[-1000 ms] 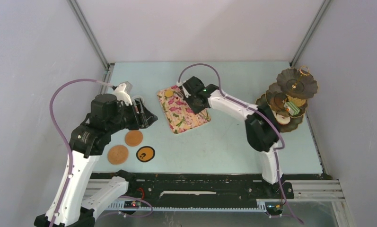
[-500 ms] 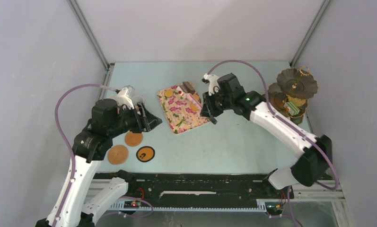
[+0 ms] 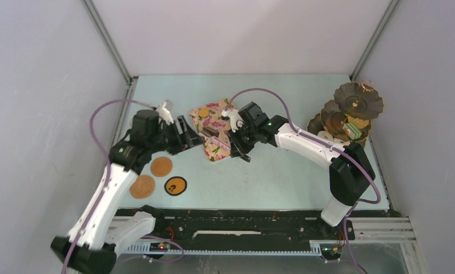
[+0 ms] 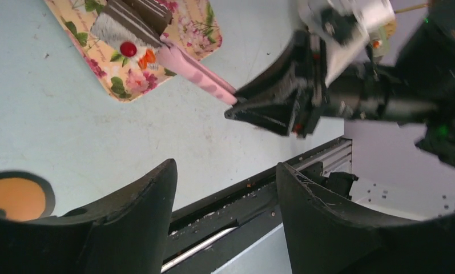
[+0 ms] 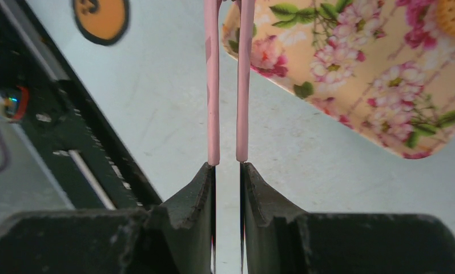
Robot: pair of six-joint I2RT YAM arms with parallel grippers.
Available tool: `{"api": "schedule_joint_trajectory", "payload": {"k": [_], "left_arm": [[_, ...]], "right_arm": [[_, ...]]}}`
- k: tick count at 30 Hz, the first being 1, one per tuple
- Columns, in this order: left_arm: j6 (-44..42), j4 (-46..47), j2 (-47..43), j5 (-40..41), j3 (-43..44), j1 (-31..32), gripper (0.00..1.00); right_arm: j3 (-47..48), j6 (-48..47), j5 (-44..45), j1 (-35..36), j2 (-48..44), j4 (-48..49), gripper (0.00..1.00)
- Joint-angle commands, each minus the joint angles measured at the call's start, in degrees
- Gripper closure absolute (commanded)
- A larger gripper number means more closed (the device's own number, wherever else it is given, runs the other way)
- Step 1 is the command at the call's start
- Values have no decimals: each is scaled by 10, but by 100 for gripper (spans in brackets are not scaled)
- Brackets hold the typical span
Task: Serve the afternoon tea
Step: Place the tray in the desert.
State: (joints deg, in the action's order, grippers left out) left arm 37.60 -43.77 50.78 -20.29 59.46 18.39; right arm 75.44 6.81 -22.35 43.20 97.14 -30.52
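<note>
Next, my right gripper sets the slice of chocolate cake down, placing it on the near half of the floral tray (image 3: 219, 138).
A chocolate cake slice (image 4: 131, 25) with a red cherry is held in the pink tongs (image 4: 199, 77) above the floral tray (image 4: 190, 34). My right gripper (image 5: 227, 165) is shut on the tongs (image 5: 212, 85), whose two arms run up out of the right wrist view. Seen from above, that gripper (image 3: 236, 144) hangs over the tray's near right edge, with the cake slice (image 3: 209, 132) just to its left. My left gripper (image 4: 226, 166) is open and empty, just left of the tray (image 3: 216, 149). The dark three-tier stand (image 3: 350, 114) holds sweets at the far right.
A biscuit (image 3: 204, 113) lies at the tray's far end. Three round coasters sit near the left arm: two plain orange (image 3: 161, 166) (image 3: 142, 186) and one black-rimmed (image 3: 175, 185). The black base rail (image 3: 242, 220) runs along the near edge.
My right arm swung left and nearer, carrying the tongs and cake slice from the tray's far edge to its middle. My left arm moved right toward the tray and its jaws widened.
</note>
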Motion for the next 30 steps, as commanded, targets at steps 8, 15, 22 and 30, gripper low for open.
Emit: {"api": "schedule_joint_trajectory", "payload": {"k": [8, 15, 22, 30], "left_arm": [[42, 147, 261, -41, 79, -9, 44], [79, 182, 248, 8, 36, -28, 51], [63, 121, 129, 68, -19, -29, 50], [78, 79, -22, 94, -91, -29, 48]], "right_arm": [[-29, -274, 204, 64, 32, 23, 100], [-53, -241, 186, 56, 32, 59, 100], [-74, -152, 200, 8, 8, 60, 100], [-74, -125, 112, 9, 32, 77, 80]]}}
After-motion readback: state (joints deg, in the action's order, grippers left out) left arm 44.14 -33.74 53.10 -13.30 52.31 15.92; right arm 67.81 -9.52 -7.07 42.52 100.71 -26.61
